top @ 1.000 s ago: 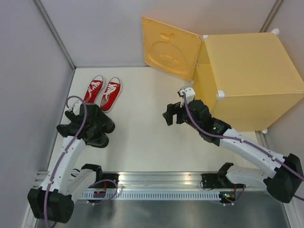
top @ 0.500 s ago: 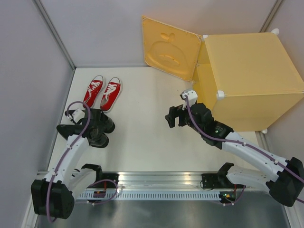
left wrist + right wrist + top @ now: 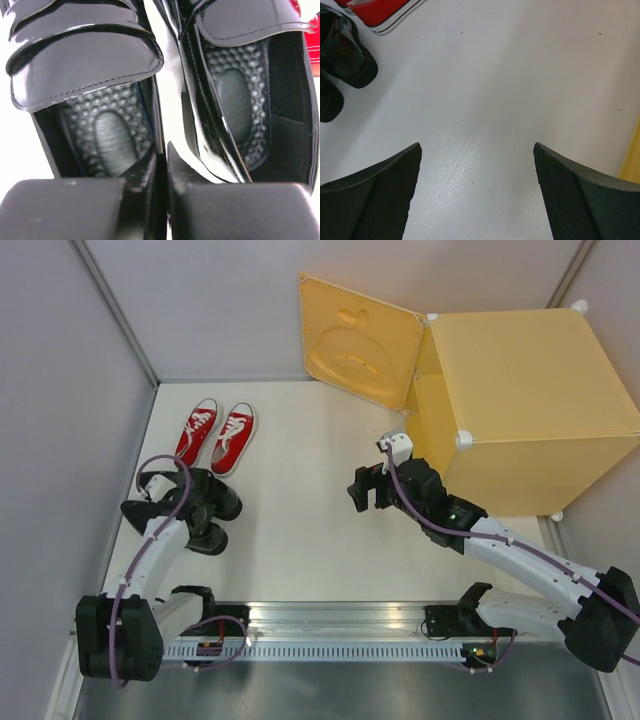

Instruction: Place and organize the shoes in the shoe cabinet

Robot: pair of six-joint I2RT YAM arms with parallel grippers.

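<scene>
Next, my left gripper releases a black dress shoe on bare floor [image 3: 344,457] between the red sneakers and yellow shoe cabinet.
The black dress shoes [image 3: 212,522] stand side by side at the left; in the left wrist view their open tops [image 3: 100,125] fill the frame. My left gripper [image 3: 197,512] [image 3: 161,162] has one finger inside the front shoe and one between the two shoes, and is shut on the front shoe's inner wall. The red sneakers [image 3: 218,433] lie paired just behind them, apart from both grippers. The yellow shoe cabinet [image 3: 530,400] stands at the back right with its door [image 3: 360,340] swung open. My right gripper [image 3: 362,490] [image 3: 476,150] hangs open above bare floor, holding nothing.
Grey walls close the area on the left, back and right. The right wrist view shows the black shoes' heels [image 3: 345,57] and one red sneaker [image 3: 385,12] at its upper left, and a sliver of the yellow cabinet [image 3: 632,160] at the right.
My left gripper has lowered to the black shoes and closed on one shoe's inner wall. The right arm has drifted slightly, still open.
</scene>
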